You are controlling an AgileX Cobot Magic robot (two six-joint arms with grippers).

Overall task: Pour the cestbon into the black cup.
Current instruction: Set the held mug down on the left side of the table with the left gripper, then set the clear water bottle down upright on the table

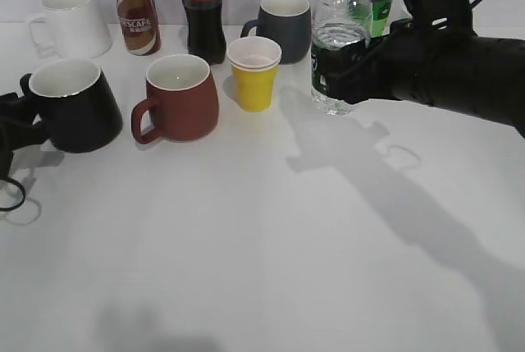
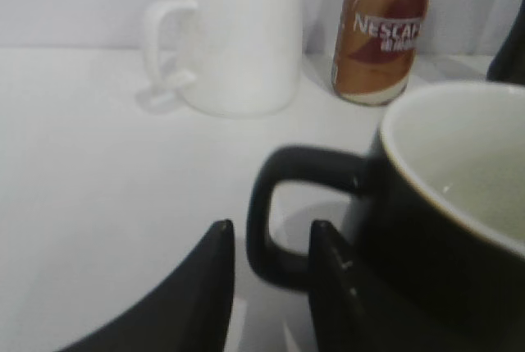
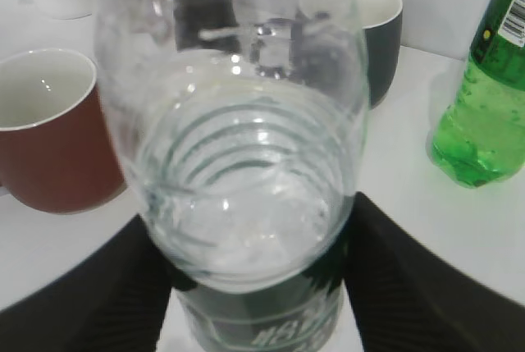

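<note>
Next, my right gripper sets the cestbon down on the table (image 1: 358, 135) in front of the green soda bottle. The cestbon is now upright at the back.
The cestbon (image 1: 336, 40) is a clear ribbed bottle with a dark green label, part full of water and upright at the back right. My right gripper (image 1: 340, 73) is shut on its labelled lower body; the right wrist view shows the bottle (image 3: 246, 196) between both fingers (image 3: 254, 294). The black cup (image 1: 78, 106), white inside and seemingly empty, stands at the far left. My left gripper (image 1: 6, 122) is at its handle. In the left wrist view the cup's (image 2: 443, 229) loop handle lies between the two open fingers (image 2: 271, 237), with a gap on the left side.
Along the back stand a white mug (image 1: 70, 20), a Nescafe bottle (image 1: 135, 11), a cola bottle (image 1: 201, 7), a dark grey mug (image 1: 283, 24) and a green soda bottle (image 1: 379, 7). A reddish-brown mug (image 1: 180, 93) and a yellow cup (image 1: 254, 73) stand between black cup and cestbon.
</note>
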